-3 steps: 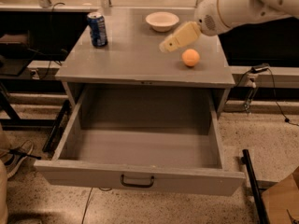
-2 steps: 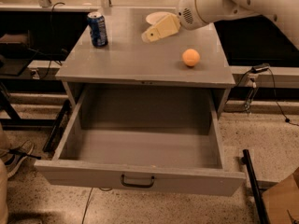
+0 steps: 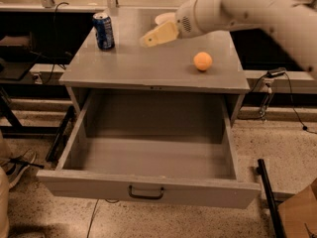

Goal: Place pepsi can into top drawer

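Observation:
The robot's gripper needs to close around the upper half of the pepsi can [image 3: 103,25], just below its silver top.
The pepsi can [image 3: 104,30] stands upright on the far left of the grey cabinet's top [image 3: 148,68]. It is dark blue with a silver top. The top drawer [image 3: 148,190] is pulled wide open toward the camera and holds nothing; its dark handle [image 3: 146,193] shows on the front panel. My gripper [image 3: 147,39], cream-coloured, reaches in from the right above the cabinet top. It is to the right of the can and apart from it.
An orange ball [image 3: 202,61] lies on the cabinet top at the right. A white bowl [image 3: 164,18] sits at the back, partly behind my arm. Cables and a black bar [image 3: 270,197] lie on the floor at the right. A shoe [image 3: 17,165] shows at the left.
My arm has swung left across the cabinet top, from beside the orange ball to past the bowl, closer to the can. The can, ball and drawer have not moved.

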Available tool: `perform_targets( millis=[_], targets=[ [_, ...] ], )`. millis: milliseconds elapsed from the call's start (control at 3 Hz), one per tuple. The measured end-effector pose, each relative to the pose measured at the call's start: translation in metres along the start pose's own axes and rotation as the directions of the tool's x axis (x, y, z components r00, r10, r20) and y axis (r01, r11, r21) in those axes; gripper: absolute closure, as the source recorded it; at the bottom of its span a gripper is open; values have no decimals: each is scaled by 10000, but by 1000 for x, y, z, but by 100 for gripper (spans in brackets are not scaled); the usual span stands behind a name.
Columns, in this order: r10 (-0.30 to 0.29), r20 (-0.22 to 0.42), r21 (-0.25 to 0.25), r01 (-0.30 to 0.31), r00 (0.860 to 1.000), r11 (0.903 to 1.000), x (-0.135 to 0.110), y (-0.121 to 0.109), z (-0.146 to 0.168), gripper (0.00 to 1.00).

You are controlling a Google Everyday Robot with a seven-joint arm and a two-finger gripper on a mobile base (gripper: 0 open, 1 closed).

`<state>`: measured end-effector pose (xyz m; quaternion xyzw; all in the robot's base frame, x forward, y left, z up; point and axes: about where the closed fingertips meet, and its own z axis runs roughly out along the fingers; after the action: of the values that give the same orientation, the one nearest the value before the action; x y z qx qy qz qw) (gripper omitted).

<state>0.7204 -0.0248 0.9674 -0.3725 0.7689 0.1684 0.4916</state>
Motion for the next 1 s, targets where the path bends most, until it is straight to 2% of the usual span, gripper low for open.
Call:
perform_targets(
  millis=[333, 667, 1000],
  targets=[
    [577, 925, -94, -570, 9940, 9983, -8, 8, 65, 0],
    [800, 1410, -246, -773, 9868, 9967, -22, 22, 123, 0],
    [981, 1827, -96, -980, 9783, 9951, -37, 29, 170, 0]
  ],
)
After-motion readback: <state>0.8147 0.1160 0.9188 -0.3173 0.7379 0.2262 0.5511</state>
